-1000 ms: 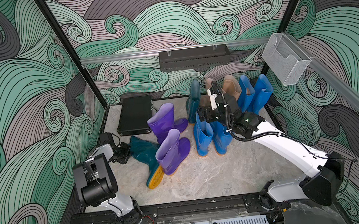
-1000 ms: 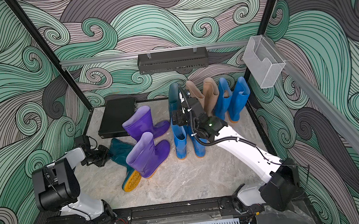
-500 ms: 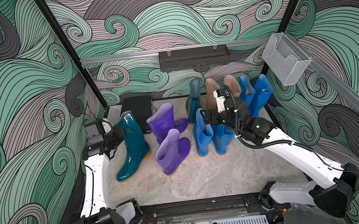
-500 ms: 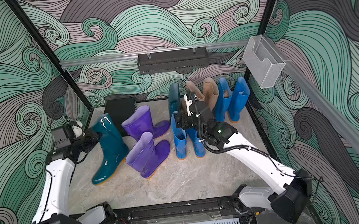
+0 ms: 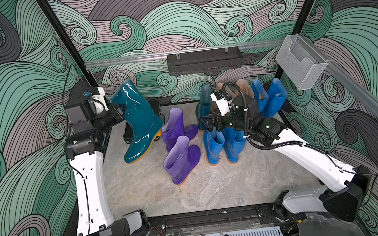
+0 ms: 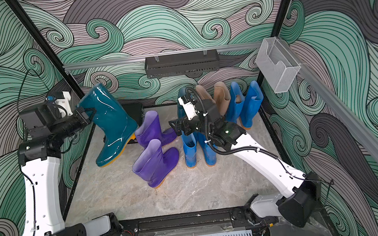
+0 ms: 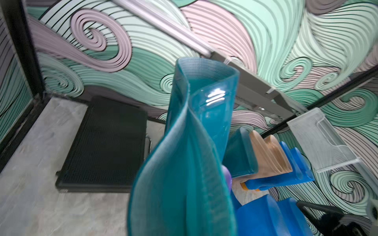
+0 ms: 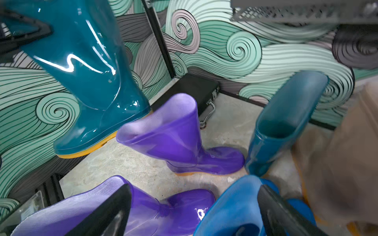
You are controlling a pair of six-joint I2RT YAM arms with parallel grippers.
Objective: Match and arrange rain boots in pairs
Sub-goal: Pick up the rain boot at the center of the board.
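Observation:
Next, I close my right gripper on the back of the leg (image 5: 146,105) (image 8: 120,63), above the heel, of the dark teal boot that my left gripper holds up.
My left gripper (image 5: 121,110) is shut on the shaft rim of a dark teal rain boot (image 5: 140,125), which it holds up at the back left, toe tilted down; the boot (image 7: 184,163) hides the fingers in the left wrist view. The other teal boot (image 5: 203,105) stands at the back beside two beige boots (image 5: 244,88) and two blue ones (image 5: 271,96). Two purple boots (image 5: 177,127) (image 5: 180,162) stand mid-floor. My right gripper (image 5: 208,123) is open over the tops of another blue pair (image 5: 213,148), holding nothing; one finger (image 8: 110,210) shows in front of a purple boot.
A flat black case (image 7: 106,143) lies in the back left corner, partly behind the held boot. A black shelf (image 5: 204,60) hangs on the back rail and a clear bin (image 5: 299,63) on the right rail. Bare floor (image 5: 216,188) lies in front of the boots.
The left arm has raised the teal boot from lying on the floor to upright and carried it up toward the back left. The right gripper has moved slightly left over the blue pair.

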